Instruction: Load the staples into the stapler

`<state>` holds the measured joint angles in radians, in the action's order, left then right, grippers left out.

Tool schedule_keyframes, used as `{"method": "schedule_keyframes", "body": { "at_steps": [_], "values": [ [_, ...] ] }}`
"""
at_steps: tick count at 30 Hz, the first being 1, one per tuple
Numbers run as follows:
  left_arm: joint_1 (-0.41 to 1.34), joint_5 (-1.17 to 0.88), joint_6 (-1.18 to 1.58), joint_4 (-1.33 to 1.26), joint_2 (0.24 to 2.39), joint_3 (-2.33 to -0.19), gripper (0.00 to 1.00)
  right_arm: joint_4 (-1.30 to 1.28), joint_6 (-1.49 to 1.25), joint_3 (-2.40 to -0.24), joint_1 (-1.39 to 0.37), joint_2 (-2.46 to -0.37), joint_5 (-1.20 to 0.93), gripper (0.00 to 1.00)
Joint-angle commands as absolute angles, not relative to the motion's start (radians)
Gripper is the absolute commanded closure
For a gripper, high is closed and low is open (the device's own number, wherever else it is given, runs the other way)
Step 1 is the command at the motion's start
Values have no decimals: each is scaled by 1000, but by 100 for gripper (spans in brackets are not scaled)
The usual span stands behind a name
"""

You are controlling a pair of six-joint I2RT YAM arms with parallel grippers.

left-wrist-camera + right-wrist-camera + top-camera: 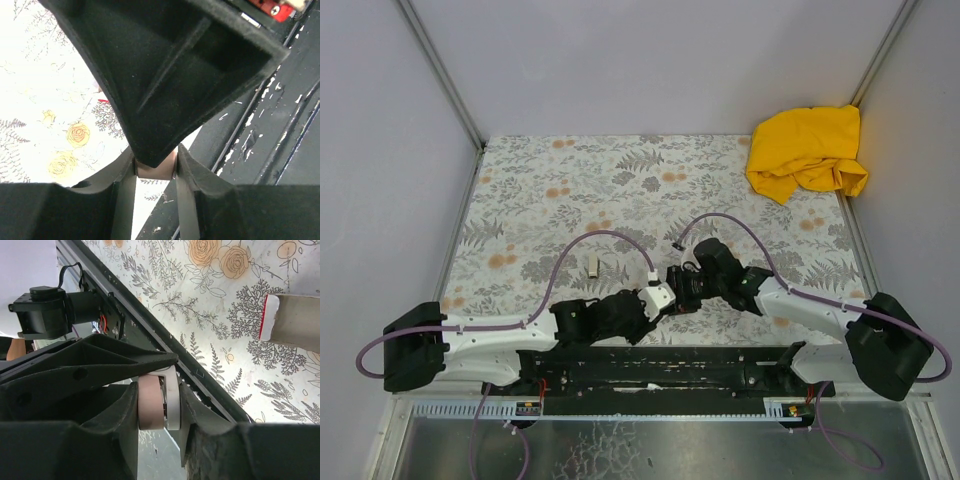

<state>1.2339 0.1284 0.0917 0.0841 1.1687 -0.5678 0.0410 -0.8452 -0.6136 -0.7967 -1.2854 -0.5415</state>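
My left gripper is going to set the stapler down on the floral cloth [621, 264] next to the small cream object.
The stapler [658, 291] hangs between my two grippers just above the table's near edge. In the left wrist view its pale-pink end [154, 172] is pinched between the fingers of my left gripper [155, 167], and a black finger of the other gripper fills the view above it. My right gripper [159, 400] is shut across the stapler's pink and white halves [150, 405], pressing them together. A second small, pale stapler lies on the floral cloth to the left [592, 266]. The staples themselves are hidden.
A crumpled yellow cloth [808, 150] lies in the far right corner. The black base rail [660, 365] runs along the near edge below both grippers. Grey walls close in the floral tabletop [620, 190] on three sides.
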Motion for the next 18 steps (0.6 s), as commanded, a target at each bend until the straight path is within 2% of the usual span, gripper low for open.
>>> {"method": "schedule_keyframes", "body": {
  "at_steps": [1, 4, 5, 7, 8, 9, 12, 18],
  "values": [
    [1259, 208, 29, 77, 1168, -601, 100, 53, -852, -616, -781, -1245, -612, 100],
    [1264, 207, 29, 77, 1170, -603, 100, 31, -839, -615, -771, -1248, -628, 100],
    [1265, 206, 30, 77, 1170, -604, 100, 22, -834, -618, -769, -1250, -634, 88],
    [1266, 203, 32, 79, 1173, -604, 100, 12, -829, -619, -767, -1241, -634, 45],
    [1265, 202, 35, 80, 1172, -606, 100, 8, -829, -619, -767, -1229, -625, 30],
    [1265, 201, 38, 81, 1174, -606, 100, 2, -827, -619, -765, -1215, -607, 21],
    [1265, 193, 48, 79, 1172, -604, 100, -65, -795, -641, -761, -1163, -522, 10],
    [1265, 195, 90, 52, 1153, -587, 100, -222, -730, -696, -753, -1058, -295, 4]
  ]
}}
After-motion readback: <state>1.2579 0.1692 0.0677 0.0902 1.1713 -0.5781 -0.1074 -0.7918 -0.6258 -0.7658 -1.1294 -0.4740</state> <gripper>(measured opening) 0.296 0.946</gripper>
